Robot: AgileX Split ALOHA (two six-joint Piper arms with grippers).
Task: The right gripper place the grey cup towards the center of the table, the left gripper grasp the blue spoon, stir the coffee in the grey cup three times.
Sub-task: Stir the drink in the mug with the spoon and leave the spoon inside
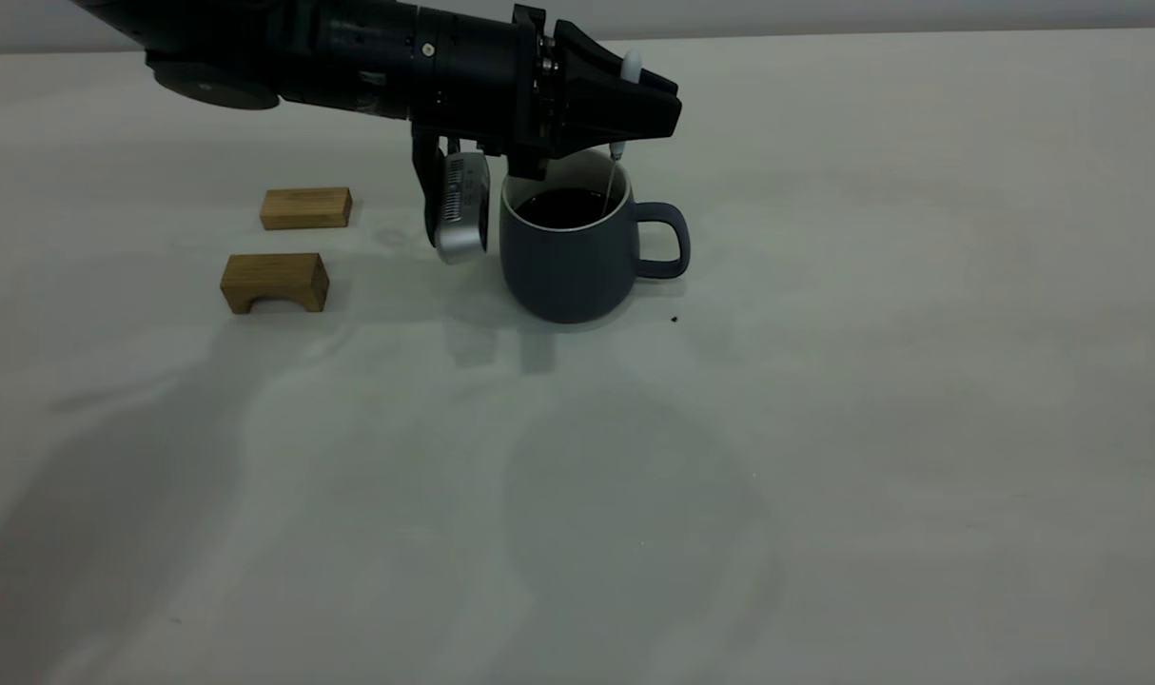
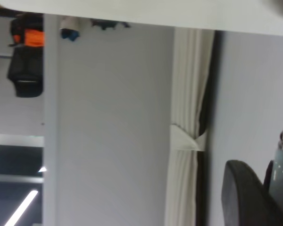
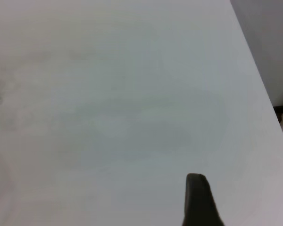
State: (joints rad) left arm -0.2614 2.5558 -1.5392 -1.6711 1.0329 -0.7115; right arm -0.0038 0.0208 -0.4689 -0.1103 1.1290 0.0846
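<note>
The robot's left gripper needs to release the blue spoon, which now reaches down into the coffee, inside the grey cup, leaning [image 1: 593,173] against the cup's far rim toward the cup's handle.
The grey cup [image 1: 568,266] stands on the table [image 1: 825,428] near its middle, handle toward the right, with dark coffee [image 1: 563,206] inside. My left gripper [image 1: 671,107] hovers just above the cup's rim, shut on the blue spoon [image 1: 630,67]. The spoon hangs nearly upright, and its thin metal neck reaches down into the coffee. In the left wrist view the pale handle of the blue spoon [image 2: 282,183] shows beside one dark finger [image 2: 243,193]. My right gripper [image 3: 198,197] is off to the side over bare table, holding nothing.
Two tan wooden blocks lie left of the cup, a flat one [image 1: 305,207] farther back and an arched one [image 1: 274,282] nearer. A tiny dark speck [image 1: 675,320] sits by the cup's right side. The table's edge [image 3: 259,80] runs close to the right gripper.
</note>
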